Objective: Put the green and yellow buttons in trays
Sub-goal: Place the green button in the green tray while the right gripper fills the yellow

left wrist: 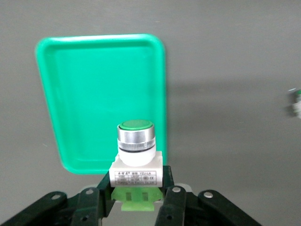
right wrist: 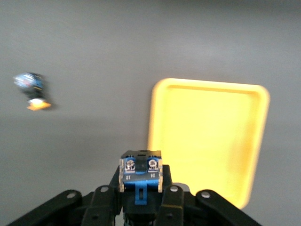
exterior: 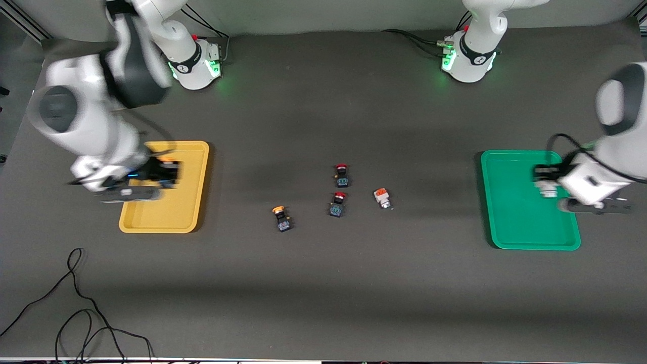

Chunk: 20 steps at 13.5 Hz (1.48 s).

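The green-capped button will go down from my left gripper just past the middle of the green tray (exterior: 544, 202) (left wrist: 86, 100), away from the loose buttons.
My left gripper (exterior: 545, 181) is shut on the white-bodied green-capped button (left wrist: 135, 153) and holds it over the green tray (exterior: 510, 212), which also shows in the left wrist view (left wrist: 89, 99). My right gripper (exterior: 163, 171) is shut on a black-bodied button (right wrist: 141, 172) with blue terminals, over the yellow tray (exterior: 189, 202), also seen in the right wrist view (right wrist: 207, 136). On the table's middle lie a yellow-orange-capped black button (exterior: 281, 217) and a white-bodied orange-capped button (exterior: 382, 197).
Two red-capped black buttons (exterior: 342, 175) (exterior: 337, 203) lie between the two loose buttons at the table's middle. Black cables (exterior: 76, 303) trail on the table nearest the front camera, toward the right arm's end. A blurred button (right wrist: 32, 89) shows in the right wrist view.
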{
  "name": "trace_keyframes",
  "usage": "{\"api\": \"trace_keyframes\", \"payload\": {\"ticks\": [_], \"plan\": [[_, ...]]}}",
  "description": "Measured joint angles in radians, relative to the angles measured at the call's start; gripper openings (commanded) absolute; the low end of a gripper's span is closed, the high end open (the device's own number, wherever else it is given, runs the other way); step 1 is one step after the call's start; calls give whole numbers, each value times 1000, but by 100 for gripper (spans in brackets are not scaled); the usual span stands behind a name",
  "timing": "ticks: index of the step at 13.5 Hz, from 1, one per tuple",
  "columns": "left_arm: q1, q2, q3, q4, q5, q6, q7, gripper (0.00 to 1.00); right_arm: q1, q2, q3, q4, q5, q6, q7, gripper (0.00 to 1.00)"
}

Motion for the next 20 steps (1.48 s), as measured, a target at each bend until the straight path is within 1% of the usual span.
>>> {"api": "trace_keyframes", "payload": {"ticks": [2, 3, 4, 6, 7, 8, 10, 11, 13, 14, 15, 16, 17, 18, 20], "plan": [[78, 16, 0, -60, 31, 112, 113, 0, -2, -23, -132, -68, 1, 23, -167, 9], [113, 25, -1, -112, 38, 199, 155, 0, -3, -28, -187, -120, 1, 79, -234, 9], [150, 37, -1, -173, 41, 298, 194, 0, -3, -29, -235, -189, 2, 171, -292, 9], [217, 82, -1, -269, 41, 455, 251, 0, -3, -24, -302, -362, 4, 412, -374, 9], [237, 114, -2, -293, 41, 500, 264, 0, -4, -15, -315, -436, 12, 521, -394, 9], [245, 145, -2, -303, 41, 530, 265, 0, -3, 3, -317, -484, 32, 595, -403, 9], [247, 211, -6, -306, 41, 577, 262, 0, 0, 77, -312, -513, 135, 668, -460, 9], [247, 236, -7, -306, 41, 595, 258, 0, 3, 120, -309, -512, 226, 690, -530, 9], [248, 273, -7, -305, 41, 621, 257, 0, 7, 216, -307, -509, 438, 707, -703, 9], [249, 282, -7, -305, 41, 628, 256, 66, 8, 261, -304, -507, 529, 712, -776, 9], [250, 285, -7, -305, 41, 629, 256, 100, 9, 299, -300, -503, 596, 713, -829, 10], [250, 285, -7, -305, 41, 629, 256, 100, 10, 325, -294, -498, 633, 713, -856, 30], [251, 285, -7, -303, 41, 628, 255, 100, 11, 341, -287, -492, 648, 713, -860, 66], [251, 284, -7, -301, 41, 627, 254, 100, 13, 348, -283, -486, 652, 713, -860, 99], [251, 267, -11, -288, 40, 590, 237, 100, 14, 349, -283, -472, 655, 712, -859, 100]]}}
